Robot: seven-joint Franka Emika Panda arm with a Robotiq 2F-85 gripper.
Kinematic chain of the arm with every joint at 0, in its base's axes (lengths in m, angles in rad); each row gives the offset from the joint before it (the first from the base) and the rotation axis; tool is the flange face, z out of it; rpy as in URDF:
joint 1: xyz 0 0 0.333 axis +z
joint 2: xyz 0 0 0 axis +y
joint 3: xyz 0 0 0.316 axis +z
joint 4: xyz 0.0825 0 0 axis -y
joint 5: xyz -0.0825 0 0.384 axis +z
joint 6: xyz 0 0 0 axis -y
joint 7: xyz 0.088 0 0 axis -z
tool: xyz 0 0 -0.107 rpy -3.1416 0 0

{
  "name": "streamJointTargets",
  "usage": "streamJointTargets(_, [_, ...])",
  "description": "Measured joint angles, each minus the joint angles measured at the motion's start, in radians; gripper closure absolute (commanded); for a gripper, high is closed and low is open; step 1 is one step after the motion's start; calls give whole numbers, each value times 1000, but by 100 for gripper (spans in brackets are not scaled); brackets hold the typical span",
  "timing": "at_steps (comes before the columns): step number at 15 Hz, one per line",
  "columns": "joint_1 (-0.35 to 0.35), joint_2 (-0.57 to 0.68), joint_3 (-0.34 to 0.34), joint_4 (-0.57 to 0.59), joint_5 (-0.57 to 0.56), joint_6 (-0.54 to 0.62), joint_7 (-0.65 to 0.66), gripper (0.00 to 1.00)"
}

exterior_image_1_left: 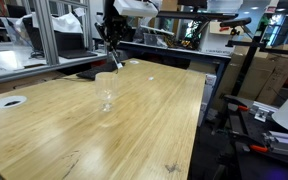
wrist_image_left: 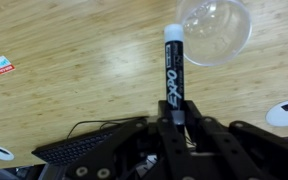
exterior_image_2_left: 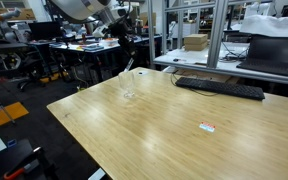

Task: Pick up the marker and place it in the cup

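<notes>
Next, my gripper releases the marker inside the clear cup (exterior_image_1_left: 106, 91) (wrist_image_left: 216, 28) that stands on the wooden table.
In the wrist view my gripper (wrist_image_left: 172, 118) is shut on the marker (wrist_image_left: 171, 70), a slim dark pen with a white tip and white lettering, which sticks out from the jaws toward the cup. The clear cup (wrist_image_left: 214, 28) is seen from above, its mouth just beyond and right of the marker's tip. In both exterior views the cup (exterior_image_1_left: 106, 91) (exterior_image_2_left: 129, 84) stands upright on the wooden table, and my gripper (exterior_image_1_left: 111, 42) (exterior_image_2_left: 127, 32) hangs above and slightly behind it. The marker can be made out there as a thin stick pointing down from my gripper's fingers.
A black keyboard (exterior_image_2_left: 220, 88) lies at the table's far side. A small red-and-white card (exterior_image_2_left: 207, 126) (wrist_image_left: 1, 65) lies on the wood. A flat white disc with a dark centre (exterior_image_1_left: 10, 101) (wrist_image_left: 287, 112) sits near the table edge. Monitors and frames stand behind.
</notes>
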Motion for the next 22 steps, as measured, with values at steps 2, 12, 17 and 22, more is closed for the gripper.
streamJointTargets(2, [12, 1, 0, 5, -35, 7, 34, 95])
streamJointTargets(12, [29, 138, 1, 93, -87, 155, 56, 95])
streamJointTargets(17, [36, 177, -2, 117, -75, 175, 56, 95])
streamJointTargets(22, [50, 179, -22, 117, -73, 175, 62, 49])
